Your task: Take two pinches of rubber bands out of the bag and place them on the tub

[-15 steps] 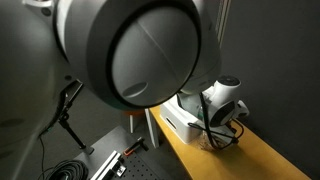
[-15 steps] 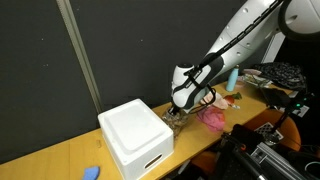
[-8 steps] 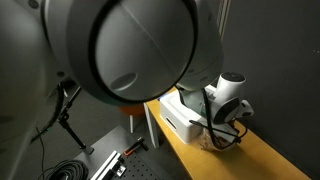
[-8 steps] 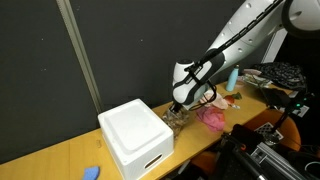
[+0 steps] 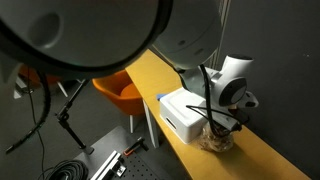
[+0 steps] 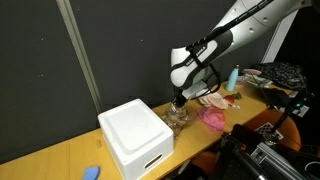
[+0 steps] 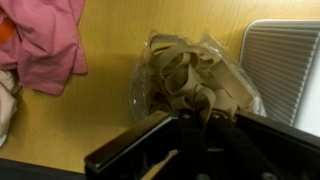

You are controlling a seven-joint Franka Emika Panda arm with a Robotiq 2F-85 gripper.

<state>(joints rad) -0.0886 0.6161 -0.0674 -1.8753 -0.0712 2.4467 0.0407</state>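
Observation:
The tan rubber bands will drop from my gripper onto the white tub's lid (image 5: pixel 207 100), toward the side nearest the bag.
A clear plastic bag (image 7: pixel 190 75) full of tan rubber bands lies on the wooden table beside the white tub (image 7: pixel 285 60). In the wrist view my gripper (image 7: pixel 195 118) is shut on a pinch of tan rubber bands that trail up out of the bag. In both exterior views the gripper (image 6: pixel 178 100) (image 5: pixel 212 122) hangs just above the bag (image 6: pixel 180 118) (image 5: pixel 215 140), next to the tub (image 6: pixel 135 135) (image 5: pixel 185 112). The tub's lid is bare.
A pink cloth (image 7: pixel 50 45) (image 6: pixel 212 117) lies on the table beyond the bag. A blue bottle (image 6: pixel 233 78) stands further along. A small blue object (image 6: pixel 92 172) sits near the table's front edge. An orange chair (image 5: pixel 118 92) stands off the table.
The arm has risen, lifting the gripper up from the bag with rubber bands pinched in it. The arm's large joint has moved up but still blocks the upper left of the first exterior view.

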